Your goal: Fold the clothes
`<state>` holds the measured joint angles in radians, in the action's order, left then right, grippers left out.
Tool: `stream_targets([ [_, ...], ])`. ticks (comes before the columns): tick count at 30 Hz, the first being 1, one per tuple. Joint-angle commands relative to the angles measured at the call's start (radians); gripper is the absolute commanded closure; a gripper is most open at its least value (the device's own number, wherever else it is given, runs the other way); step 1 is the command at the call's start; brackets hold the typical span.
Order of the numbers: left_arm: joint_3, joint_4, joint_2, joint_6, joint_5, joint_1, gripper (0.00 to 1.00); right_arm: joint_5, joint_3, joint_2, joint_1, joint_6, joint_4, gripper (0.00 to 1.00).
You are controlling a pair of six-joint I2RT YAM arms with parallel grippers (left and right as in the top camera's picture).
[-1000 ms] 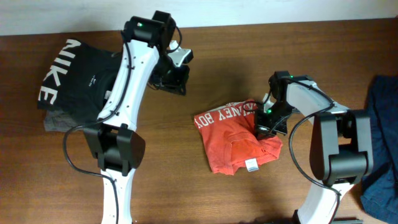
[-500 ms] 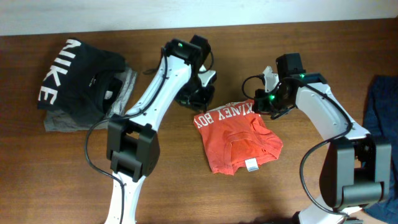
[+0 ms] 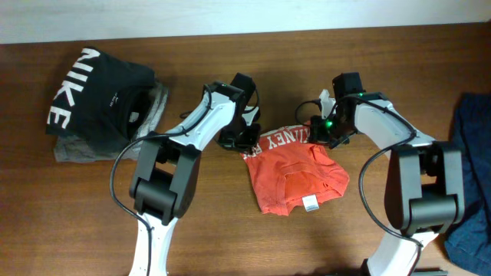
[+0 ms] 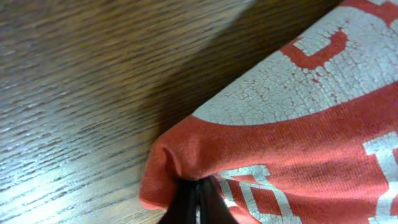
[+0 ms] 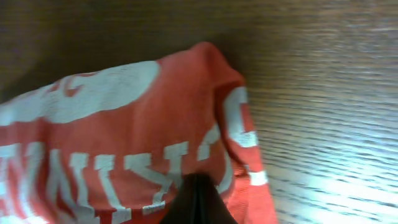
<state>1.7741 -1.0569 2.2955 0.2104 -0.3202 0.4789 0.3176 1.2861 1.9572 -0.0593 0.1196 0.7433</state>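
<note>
The red-orange T-shirt lies crooked with its front edge slanting. Next, I straighten it by the far corners before my left gripper takes its side edge (image 3: 252, 177).
The red-orange T-shirt (image 3: 295, 175) lies partly folded mid-table, white lettering along its far edge and a white tag near its front edge. My left gripper (image 3: 244, 142) is shut on the shirt's far left corner (image 4: 168, 168). My right gripper (image 3: 321, 136) is shut on the shirt's far right corner (image 5: 211, 155). In both wrist views the dark fingers (image 4: 196, 202) (image 5: 198, 202) pinch red cloth with cracked white lettering just above the wood.
A black NIKE garment (image 3: 96, 96) lies on a grey garment (image 3: 77, 149) at the far left. A dark blue cloth (image 3: 472, 176) hangs at the right edge. The wooden table (image 3: 230, 222) runs across the view.
My left arm swung from the back left down to the shirt's far left corner and shut on it. My right gripper moved from the shirt's right side up to its far right corner.
</note>
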Motion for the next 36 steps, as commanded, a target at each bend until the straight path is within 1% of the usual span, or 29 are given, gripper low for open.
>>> stream_targets([
  [1, -0.035, 0.003, 0.006, 0.034, 0.088, -0.014, 0.99, -0.137, -0.006, 0.002, 0.021, -0.007, 0.004, 0.96],
  [3, -0.035, 0.011, 0.006, 0.06, 0.12, -0.039, 1.0, -0.146, -0.006, -0.002, 0.045, -0.007, 0.011, 0.96],
  [7, -0.033, 0.057, 0.006, 0.059, 0.115, -0.098, 1.0, -0.103, -0.005, -0.003, 0.089, 0.001, 0.035, 0.96],
  [10, -0.022, 0.101, 0.006, 0.054, 0.074, -0.151, 1.0, -0.075, -0.005, -0.004, 0.102, 0.0, 0.053, 0.96],
  [12, -0.001, 0.111, 0.006, 0.027, 0.035, -0.174, 1.0, -0.071, -0.005, -0.009, 0.102, 0.0, 0.057, 0.96],
  [13, 0.013, 0.11, 0.006, 0.006, 0.01, -0.183, 0.98, -0.061, -0.005, -0.014, 0.102, -0.001, 0.06, 0.95],
  [14, 0.032, 0.105, 0.006, -0.016, -0.019, -0.194, 0.88, -0.045, -0.004, -0.021, 0.102, -0.002, 0.061, 0.94],
  [15, 0.051, 0.096, 0.006, -0.029, -0.041, -0.203, 0.8, -0.013, -0.003, -0.03, 0.102, -0.021, 0.064, 0.88],
  [16, 0.072, 0.084, 0.006, -0.03, -0.058, -0.212, 0.76, 0.049, 0.0, -0.045, 0.102, -0.061, 0.066, 0.83],
  [18, 0.111, 0.053, 0.004, -0.03, -0.085, -0.226, 0.66, 0.175, 0.003, -0.079, 0.099, -0.156, 0.074, 0.76],
  [20, 0.137, 0.023, 0.0, -0.036, -0.106, -0.23, 0.63, 0.273, 0.003, -0.116, 0.09, -0.216, 0.084, 0.66],
  [22, 0.143, 0.008, -0.004, -0.052, -0.13, -0.227, 0.6, 0.316, 0.003, -0.138, 0.072, -0.221, 0.078, 0.57],
  [23, 0.143, 0.0, -0.005, -0.052, -0.138, -0.223, 0.6, 0.315, 0.003, -0.14, 0.06, -0.22, 0.069, 0.54],
  [26, 0.143, -0.031, -0.005, -0.052, -0.14, -0.201, 0.6, 0.29, 0.0, -0.122, 0.018, -0.22, 0.023, 0.51],
  [28, 0.143, -0.061, -0.005, -0.073, -0.139, -0.178, 0.61, 0.261, -0.005, -0.101, -0.014, -0.217, -0.014, 0.53],
  [30, 0.142, -0.094, -0.005, -0.077, -0.107, -0.151, 0.61, 0.216, -0.007, -0.075, -0.043, -0.214, -0.038, 0.64],
  [31, 0.139, -0.109, -0.005, -0.077, -0.083, -0.138, 0.62, 0.189, -0.007, -0.062, -0.053, -0.203, -0.046, 0.73],
  [33, 0.132, -0.13, -0.005, -0.077, -0.022, -0.114, 0.69, 0.109, -0.007, -0.033, -0.068, -0.155, -0.061, 0.83],
  [34, 0.124, -0.132, -0.005, -0.077, 0.0, -0.103, 0.71, 0.079, -0.007, -0.022, -0.071, -0.144, -0.066, 0.84],
  [36, 0.105, -0.13, -0.005, -0.077, 0.019, -0.084, 0.75, 0.02, -0.007, -0.006, -0.07, -0.137, -0.068, 0.94],
])
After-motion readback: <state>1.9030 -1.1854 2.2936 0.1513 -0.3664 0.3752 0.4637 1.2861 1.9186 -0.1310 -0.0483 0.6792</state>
